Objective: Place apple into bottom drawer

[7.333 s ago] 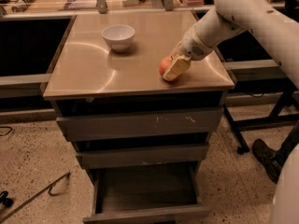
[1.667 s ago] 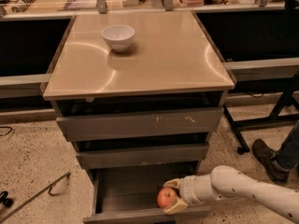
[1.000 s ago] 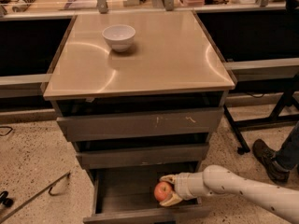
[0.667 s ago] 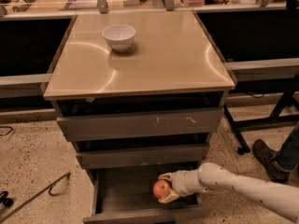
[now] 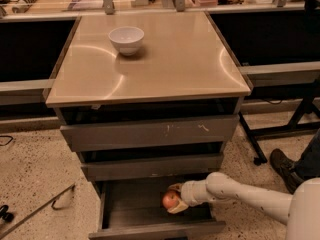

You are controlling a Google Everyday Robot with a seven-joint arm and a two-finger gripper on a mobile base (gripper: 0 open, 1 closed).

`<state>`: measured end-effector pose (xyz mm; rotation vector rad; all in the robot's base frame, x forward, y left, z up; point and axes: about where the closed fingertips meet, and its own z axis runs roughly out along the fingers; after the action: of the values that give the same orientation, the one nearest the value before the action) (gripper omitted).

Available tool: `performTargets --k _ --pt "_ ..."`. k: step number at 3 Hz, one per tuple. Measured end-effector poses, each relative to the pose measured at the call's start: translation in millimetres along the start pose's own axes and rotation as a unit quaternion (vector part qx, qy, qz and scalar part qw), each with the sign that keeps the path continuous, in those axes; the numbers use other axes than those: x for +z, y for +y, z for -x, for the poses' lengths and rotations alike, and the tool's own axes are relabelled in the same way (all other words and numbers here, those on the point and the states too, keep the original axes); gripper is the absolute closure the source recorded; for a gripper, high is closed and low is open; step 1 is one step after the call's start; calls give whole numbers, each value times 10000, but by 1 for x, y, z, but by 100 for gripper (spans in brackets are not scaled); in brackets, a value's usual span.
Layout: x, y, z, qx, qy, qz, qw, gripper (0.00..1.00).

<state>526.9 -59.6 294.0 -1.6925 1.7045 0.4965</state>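
The gripper will let go of the apple on the bottom drawer's inside (image 5: 175, 207), towards its front, on the half nearer the shoe.
The red-orange apple (image 5: 170, 200) is held in my gripper (image 5: 175, 199) inside the open bottom drawer (image 5: 155, 228), over the right half of its floor. The gripper's pale fingers (image 5: 176, 208) wrap the apple from the right, shut on it. My white arm (image 5: 240, 196) reaches in from the lower right, across the drawer's right side. I cannot tell whether the apple touches the drawer floor. The bottom drawer is pulled out below the narrow middle drawer front (image 5: 150, 167).
A white bowl (image 5: 126, 38) stands on the tan cabinet top (image 5: 150, 59) at the back left. The scratched top drawer front (image 5: 150, 132) is closed. A person's shoe (image 5: 284, 169) and a dark table leg (image 5: 250, 139) are to the right. Cables lie on the floor at the left.
The arm has carried the apple from the cabinet top down into the open bottom drawer. Over the last second it has moved slightly left and deeper into the drawer.
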Motion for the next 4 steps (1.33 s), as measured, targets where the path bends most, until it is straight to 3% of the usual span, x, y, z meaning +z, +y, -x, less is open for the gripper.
performTargets --k 1,2,4 --pt "25 -12 -17 74 -114 3 9999 100" --pt "67 -29 -53 217 20 153 9996 100" --pt "71 -21 -66 201 93 158 9996 100"
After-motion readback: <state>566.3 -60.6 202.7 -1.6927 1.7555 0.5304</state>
